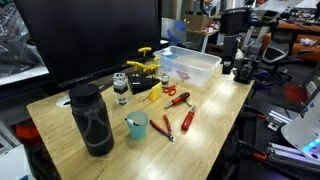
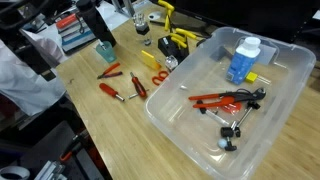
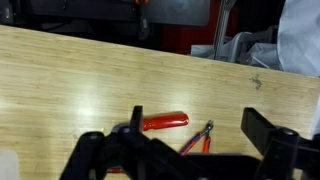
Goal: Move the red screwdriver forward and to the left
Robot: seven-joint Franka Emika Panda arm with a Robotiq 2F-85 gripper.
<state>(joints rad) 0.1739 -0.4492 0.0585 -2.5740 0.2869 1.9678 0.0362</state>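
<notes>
Next, I move my gripper to the red screwdriver's solid red handle (image 1: 188, 119) (image 3: 162, 122), beside the small red-handled pliers, and close it there.
The red screwdriver (image 3: 165, 121) lies flat on the wooden table, its solid red handle showing in the wrist view between my fingers and partly hidden by the left finger. It also shows in both exterior views (image 1: 187, 120) (image 2: 108, 90). My gripper (image 3: 200, 135) is open and empty, well above the table. In an exterior view my gripper (image 1: 227, 65) hangs by the table's far edge, beside the clear bin and apart from the screwdriver.
Small red-handled pliers (image 3: 197, 140) lie just beside the screwdriver. A red tool with a long tip (image 1: 165, 127), a teal cup (image 1: 137, 125), a black bottle (image 1: 92, 120), yellow T-handled tools (image 1: 145, 68) and a clear bin (image 1: 195, 65) also stand on the table.
</notes>
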